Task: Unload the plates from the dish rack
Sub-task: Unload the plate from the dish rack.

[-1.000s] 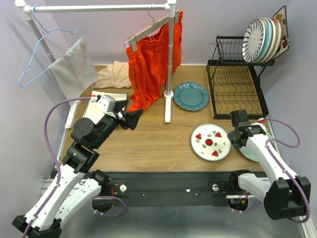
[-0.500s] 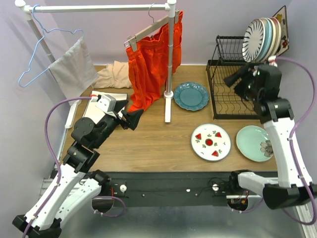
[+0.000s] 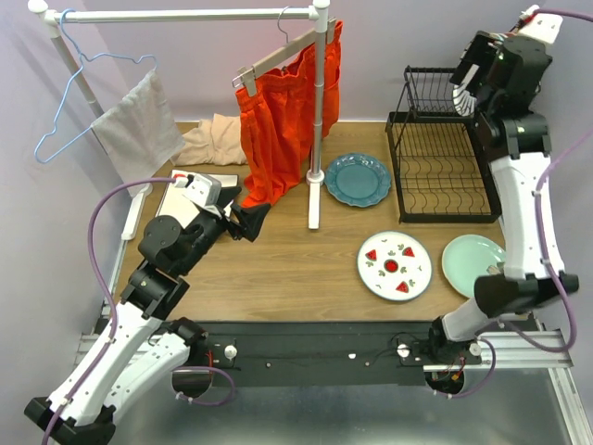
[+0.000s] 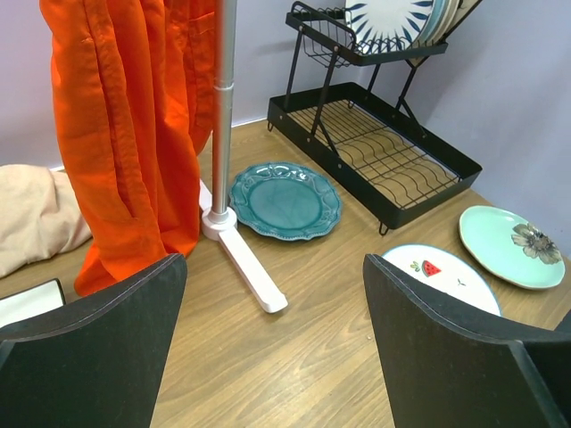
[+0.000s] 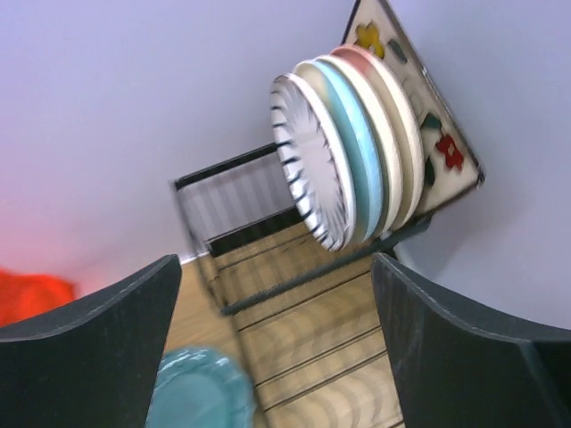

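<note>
I will close my right gripper next on the near edge (image 3: pixel 470 99) (image 5: pixel 346 209) of the blue-striped white plate, the front one on the upper shelf of the dish rack.
The black wire dish rack (image 3: pixel 443 176) stands at the back right. On its upper shelf several plates stand on edge: a blue-striped white one (image 5: pixel 312 160) in front, round ones behind it, and a square flowered one (image 5: pixel 435 143) at the back. My right gripper (image 3: pixel 468 74) is raised in front of that stack, open and empty, and it hides the stack in the top view. On the table lie a teal plate (image 3: pixel 358 179), a white watermelon plate (image 3: pixel 394 265) and a pale mint plate (image 3: pixel 473 264). My left gripper (image 3: pixel 252 221) hovers open over the wood, empty.
A white clothes rail (image 3: pixel 317 111) with orange trousers (image 3: pixel 278 130) stands mid-table, its foot (image 4: pixel 245 263) close to the teal plate. A grey cloth on a hanger (image 3: pixel 139 130) and a beige cloth (image 3: pixel 211 141) are at the back left. A white tray (image 3: pixel 181 199) lies under the left arm.
My right gripper opened and left the mint plate on the table. The arm then swung up and back to the rack's upper shelf. The left arm barely moved.
</note>
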Tool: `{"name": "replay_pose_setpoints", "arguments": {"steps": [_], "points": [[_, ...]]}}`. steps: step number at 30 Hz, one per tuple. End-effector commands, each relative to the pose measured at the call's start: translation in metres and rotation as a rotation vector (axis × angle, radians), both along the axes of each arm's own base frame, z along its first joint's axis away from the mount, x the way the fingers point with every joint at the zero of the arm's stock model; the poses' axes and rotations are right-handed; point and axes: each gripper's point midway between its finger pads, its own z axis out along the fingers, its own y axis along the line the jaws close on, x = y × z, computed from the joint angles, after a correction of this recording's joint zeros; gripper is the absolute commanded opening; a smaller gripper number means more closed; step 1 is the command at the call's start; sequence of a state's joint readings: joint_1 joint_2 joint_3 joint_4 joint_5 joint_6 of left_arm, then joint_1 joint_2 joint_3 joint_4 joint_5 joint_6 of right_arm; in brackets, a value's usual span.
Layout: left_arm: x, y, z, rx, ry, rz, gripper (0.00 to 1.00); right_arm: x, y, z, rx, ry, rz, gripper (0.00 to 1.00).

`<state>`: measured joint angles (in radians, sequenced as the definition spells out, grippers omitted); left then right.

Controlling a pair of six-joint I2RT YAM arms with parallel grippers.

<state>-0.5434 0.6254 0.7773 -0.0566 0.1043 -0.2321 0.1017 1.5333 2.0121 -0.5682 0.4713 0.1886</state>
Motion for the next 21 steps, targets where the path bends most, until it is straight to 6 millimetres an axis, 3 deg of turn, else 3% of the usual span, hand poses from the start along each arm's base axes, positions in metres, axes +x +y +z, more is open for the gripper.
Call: {"name": "replay_pose_setpoints", "arguments": {"steps": [1, 7, 9, 14, 21], "points": [[0.0, 0.005, 0.004, -0.003, -0.007, 0.025, 0.9, 0.041, -0.033, -0.003, -0.213, 0.084, -0.06, 0.91], [0.001, 0.005, 0.002, -0.001, -0.003, 0.027, 0.9, 0.069, -0.074, -0.024, -0.221, 0.133, -0.088, 0.66], [0.001, 0.006, 0.003, 0.0, -0.004, 0.028, 0.9, 0.075, -0.073, -0.025, -0.222, 0.13, -0.052, 0.57], [0.002, 0.006, 0.002, 0.001, -0.003, 0.031, 0.9, 0.093, -0.075, -0.051, -0.195, 0.168, 0.0, 0.51], [0.002, 0.005, 0.002, 0.003, 0.0, 0.031, 0.9, 0.11, -0.079, -0.06, -0.205, 0.179, 0.024, 0.44]]}}
